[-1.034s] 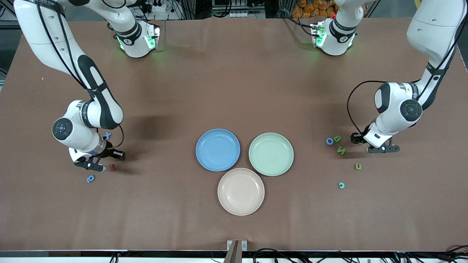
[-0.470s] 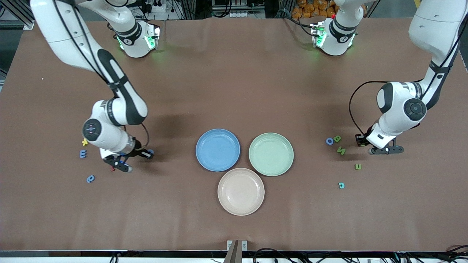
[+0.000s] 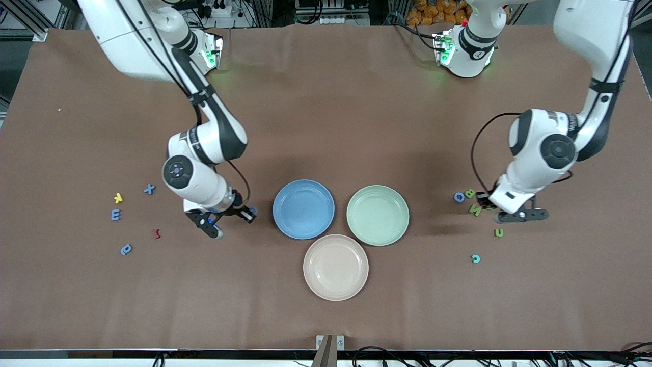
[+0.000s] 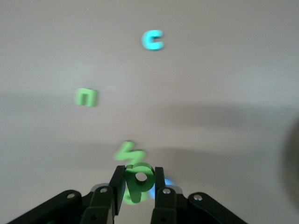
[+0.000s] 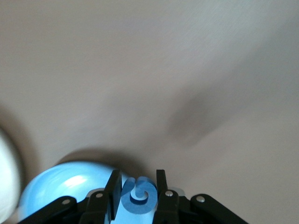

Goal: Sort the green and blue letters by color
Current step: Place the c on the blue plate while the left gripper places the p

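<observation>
The green letter P, now up over the green N, will be let go by my left gripper near the green plate's middle, away from the blue plate [image 3: 388, 209].
My right gripper [image 3: 206, 225] is shut on a blue letter [image 5: 135, 199] and hangs just beside the blue plate [image 3: 303, 209], whose rim [image 5: 56, 179] shows under the fingers. My left gripper [image 3: 522, 216] is shut on a green letter P [image 4: 138, 179], up over the green N [image 3: 475, 209]. On the table there lie a blue O [image 3: 459, 197], green B [image 3: 469, 193] and green u [image 3: 498, 232]. At the right arm's end lie a blue X [image 3: 148, 189], blue E [image 3: 116, 214] and another blue letter [image 3: 126, 249].
A green plate [image 3: 377, 215] stands beside the blue one, and a white plate [image 3: 335, 267] lies nearer the front camera. A cyan C [image 3: 476, 258] lies by the green u. A yellow letter [image 3: 118, 198] and a dark red letter [image 3: 157, 234] lie among the blue ones.
The right arm has carried its blue letter from the letter cluster toward the blue plate. The left gripper has shut on the green P and shifted slightly toward the green N.
</observation>
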You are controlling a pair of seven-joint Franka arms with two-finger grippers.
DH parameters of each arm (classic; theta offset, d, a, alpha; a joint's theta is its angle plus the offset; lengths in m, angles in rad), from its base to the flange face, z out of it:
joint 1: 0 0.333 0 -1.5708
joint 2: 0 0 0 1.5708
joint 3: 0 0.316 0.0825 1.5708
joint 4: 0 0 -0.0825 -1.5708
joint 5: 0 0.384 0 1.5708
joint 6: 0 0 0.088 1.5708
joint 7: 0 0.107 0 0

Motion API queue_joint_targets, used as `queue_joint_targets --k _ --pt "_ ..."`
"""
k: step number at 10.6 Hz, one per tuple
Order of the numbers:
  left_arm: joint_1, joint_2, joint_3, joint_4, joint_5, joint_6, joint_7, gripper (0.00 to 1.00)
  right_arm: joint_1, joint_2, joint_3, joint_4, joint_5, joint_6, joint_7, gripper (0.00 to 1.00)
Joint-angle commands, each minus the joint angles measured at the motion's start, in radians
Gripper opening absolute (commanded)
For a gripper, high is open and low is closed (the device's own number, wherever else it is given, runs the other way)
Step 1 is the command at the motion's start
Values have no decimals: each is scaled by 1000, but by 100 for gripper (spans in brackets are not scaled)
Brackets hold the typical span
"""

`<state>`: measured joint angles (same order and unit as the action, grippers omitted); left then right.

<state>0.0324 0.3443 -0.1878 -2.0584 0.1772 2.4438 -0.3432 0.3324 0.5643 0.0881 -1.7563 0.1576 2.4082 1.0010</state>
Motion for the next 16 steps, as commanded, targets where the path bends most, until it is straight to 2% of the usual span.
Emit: queue_joint_targets --k 1,2,3,5,7,8,9,10,11,14,16 --pt "-147 57 10 101 -118 -22 -187 0 88 25 -2 145 71 -56 262 20" --pt "-194 77 10 133 -164 -22 -242 0 126 25 -2 171 117 -57 336 67" --pt "-239 105 10 165 -176 -22 -316 0 172 22 -8 179 114 -58 372 100" --pt "-311 174 11 242 -176 -22 -452 0 175 20 -13 176 70 -82 367 100" --pt "-362 238 11 318 -179 -22 -543 0 153 19 -13 172 -46 -131 344 100" --pt "-374 258 11 332 -179 -20 -586 9 117 19 -13 170 -82 -177 277 100" --pt "-376 266 11 340 -179 -19 -603 69 67 16 -11 172 -81 -220 149 100" --pt "-376 263 11 342 -176 -19 -609 100 -11 9 -4 172 -75 -283 -25 100" --pt "-377 257 13 342 -174 -19 -612 100 -53 8 -5 172 -75 -332 -159 100" --pt "-341 228 15 320 -153 -22 -591 100 -166 9 -11 130 -85 -339 -407 100" --pt "-281 210 13 293 -101 -22 -487 100 -255 9 -14 124 -92 -371 -670 100"
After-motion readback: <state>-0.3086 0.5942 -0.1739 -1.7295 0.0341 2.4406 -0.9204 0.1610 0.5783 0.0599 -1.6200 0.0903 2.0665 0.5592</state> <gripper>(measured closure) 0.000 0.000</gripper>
